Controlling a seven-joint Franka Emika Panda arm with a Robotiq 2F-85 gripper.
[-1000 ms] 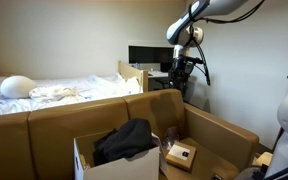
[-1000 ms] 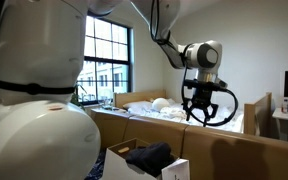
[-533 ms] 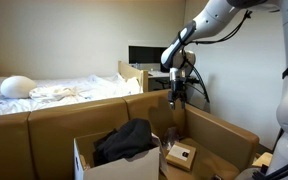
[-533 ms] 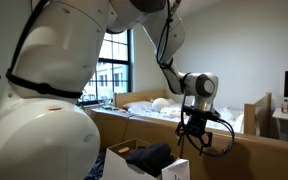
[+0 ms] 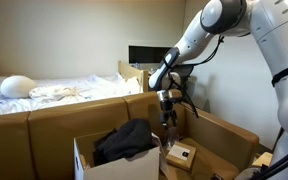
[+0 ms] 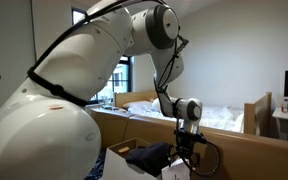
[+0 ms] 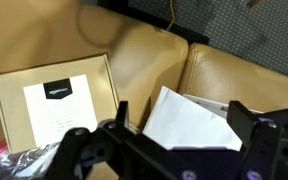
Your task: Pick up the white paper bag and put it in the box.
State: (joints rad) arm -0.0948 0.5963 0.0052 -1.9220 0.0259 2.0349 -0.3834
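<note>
My gripper will move down next to the white paper bag's upper edge (image 5: 164,147) (image 7: 199,115), beside the box, and close there.
In the wrist view the white paper bag (image 7: 189,120) leans at the seam between two tan sofa cushions, crinkled and blank on the face I see. My gripper (image 7: 184,118) hangs over it, open, with one black finger (image 7: 124,112) on each side of the bag and neither touching it. In both exterior views the gripper (image 5: 168,118) (image 6: 187,150) is low over the sofa seat, just beside the box (image 5: 104,168) (image 6: 177,171), whose white walls and flaps stand upright. I can make out the bag in the second exterior view, just below the gripper at the box's edge.
A black garment (image 5: 124,140) (image 6: 149,157) fills the box. A small tan flat package (image 5: 181,154) (image 7: 54,100) with a white label lies on the seat beside the bag. The sofa back (image 5: 74,112) runs behind, with a bed beyond.
The arm has come down from above the sofa back to just over the seat between box and package. The jaws have stayed open about as wide.
</note>
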